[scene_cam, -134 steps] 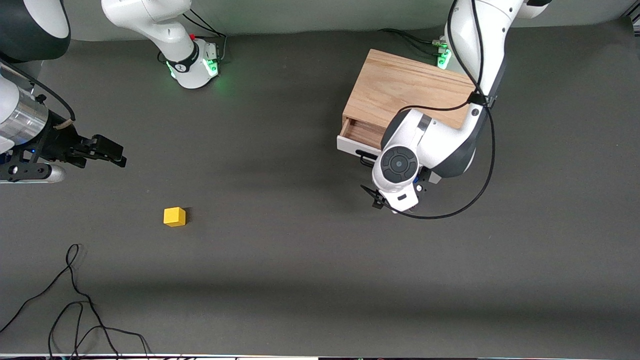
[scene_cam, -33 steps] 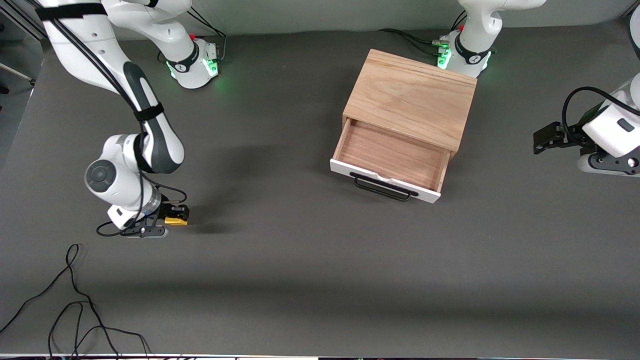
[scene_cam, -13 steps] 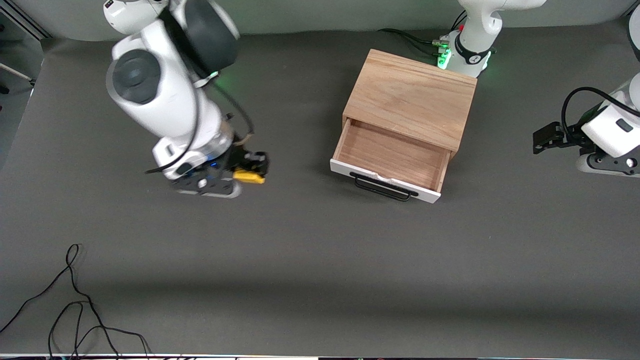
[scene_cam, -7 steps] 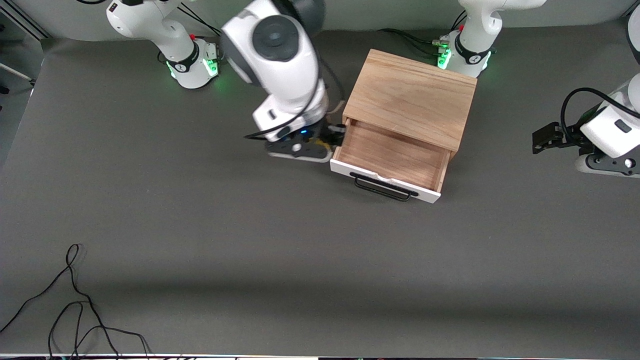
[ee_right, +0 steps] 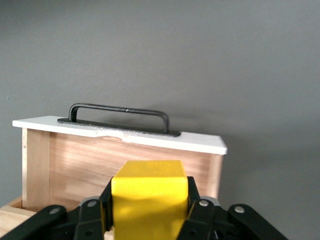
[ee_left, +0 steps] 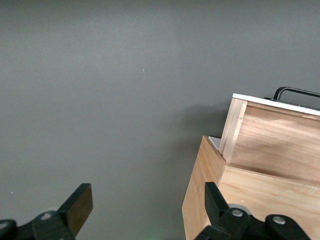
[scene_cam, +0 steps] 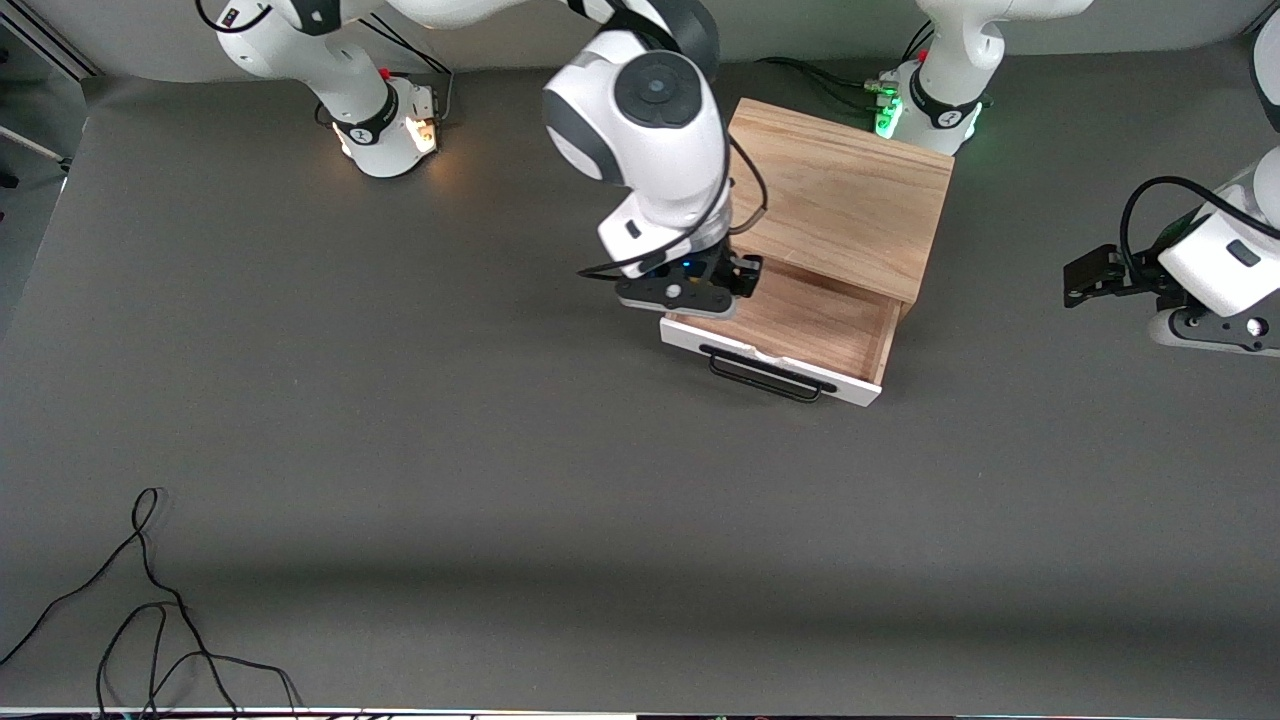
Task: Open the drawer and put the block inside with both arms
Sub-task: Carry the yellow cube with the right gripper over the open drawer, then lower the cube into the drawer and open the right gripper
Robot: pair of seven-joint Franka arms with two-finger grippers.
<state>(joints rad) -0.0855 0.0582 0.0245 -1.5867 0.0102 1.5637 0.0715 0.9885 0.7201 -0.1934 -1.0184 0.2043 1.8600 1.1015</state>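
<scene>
The drawer has a wood bottom behind its white front (scene_cam: 745, 314) (ee_right: 167, 187). Next, I set the yellow block down on that bottom with my right gripper. The block is now over the drawer's end.
The drawer (scene_cam: 812, 318) stands pulled out of the light oak cabinet (scene_cam: 840, 185), with its white front (scene_cam: 690, 338) and black handle (scene_cam: 770, 378) toward the front camera. My right gripper (scene_cam: 745, 275) is over the drawer's end toward the right arm, shut on the yellow block (ee_right: 149, 197). The block is hidden by the hand in the front view. The right wrist view shows the drawer's wood inside (ee_right: 90, 160) and handle (ee_right: 120, 112) past the block. My left gripper (scene_cam: 1085, 275) waits open and empty at the left arm's end of the table, also seen in the left wrist view (ee_left: 147, 207).
A loose black cable (scene_cam: 150, 590) lies on the grey table near the front camera at the right arm's end. The arm bases (scene_cam: 385, 130) (scene_cam: 925, 105) stand along the table's robot edge. The left wrist view shows the cabinet's side (ee_left: 200, 200).
My right gripper has carried the block from the table across to over the open drawer. The right base's light has turned from green to orange. The left arm has moved up and away from the drawer.
</scene>
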